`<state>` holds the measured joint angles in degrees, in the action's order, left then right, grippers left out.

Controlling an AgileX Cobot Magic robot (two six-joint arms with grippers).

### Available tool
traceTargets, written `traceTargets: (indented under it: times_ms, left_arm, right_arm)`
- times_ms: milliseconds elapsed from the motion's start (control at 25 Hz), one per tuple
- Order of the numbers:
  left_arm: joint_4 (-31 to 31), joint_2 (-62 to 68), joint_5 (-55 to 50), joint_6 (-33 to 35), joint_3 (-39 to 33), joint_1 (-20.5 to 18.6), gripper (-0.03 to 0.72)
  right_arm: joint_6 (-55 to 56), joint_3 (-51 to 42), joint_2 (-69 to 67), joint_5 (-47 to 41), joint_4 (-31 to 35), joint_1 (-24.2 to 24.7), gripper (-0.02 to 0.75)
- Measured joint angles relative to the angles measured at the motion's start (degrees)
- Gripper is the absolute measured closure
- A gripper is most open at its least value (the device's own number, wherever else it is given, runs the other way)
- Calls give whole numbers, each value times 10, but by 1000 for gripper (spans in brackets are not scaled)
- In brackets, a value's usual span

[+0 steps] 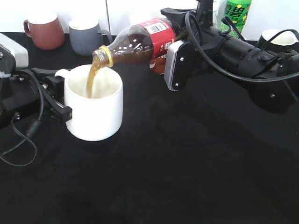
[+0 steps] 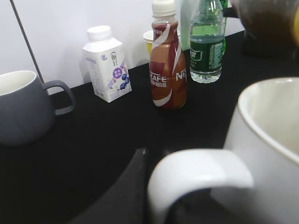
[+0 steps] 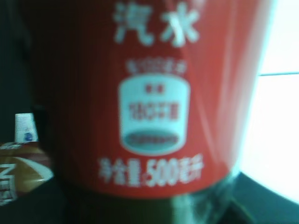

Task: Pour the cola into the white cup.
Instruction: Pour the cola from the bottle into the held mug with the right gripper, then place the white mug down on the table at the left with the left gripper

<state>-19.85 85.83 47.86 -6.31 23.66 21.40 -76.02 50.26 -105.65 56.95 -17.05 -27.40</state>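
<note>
Next, my left gripper sets the white cup down on the table (image 1: 114, 74) (image 2: 99, 138) between the grey mug and the Nescafe bottle.
The cola (image 1: 140, 42), a clear bottle with a red label, lies tilted with its mouth down to the left. A brown stream runs from it into the white cup (image 1: 96, 114). My right gripper (image 1: 171, 41) is shut on the bottle at the label, which fills the right wrist view (image 3: 149, 93). My left gripper (image 1: 60, 99) is shut on the cup's loop handle (image 2: 196, 175), one dark finger pressed against its left side. The cup's rim (image 2: 266, 121) and the dark bottle above it (image 2: 266, 28) show in the left wrist view.
A reddish-brown mug (image 1: 44, 30) and a grey mug (image 1: 86, 36) stand at the back left. A green soda bottle (image 1: 237, 14) and a dark mug with a white inside (image 1: 275, 37) are behind my right arm. The left wrist view shows a milk carton (image 2: 106, 65) and a Nescafe bottle (image 2: 167, 70).
</note>
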Motion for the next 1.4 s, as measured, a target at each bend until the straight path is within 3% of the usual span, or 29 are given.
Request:
traceTargets:
  times_ms: [760,1160,1280,1400]
  left_arm:
    - [0,0,7,0,0,0,638]
    - [4,5,16,1,0,0,638]
    - [5,5,16,1,0,0,638]
    - [15,5,30,1,0,0,638]
  right_arm:
    - [-58,0,0,3,1,0,353]
    - [81,0,0,-4,2,0,353]
    - [215,0,0,-6,1,-1,353]
    - [557,0,0,-6,2,-1,353]
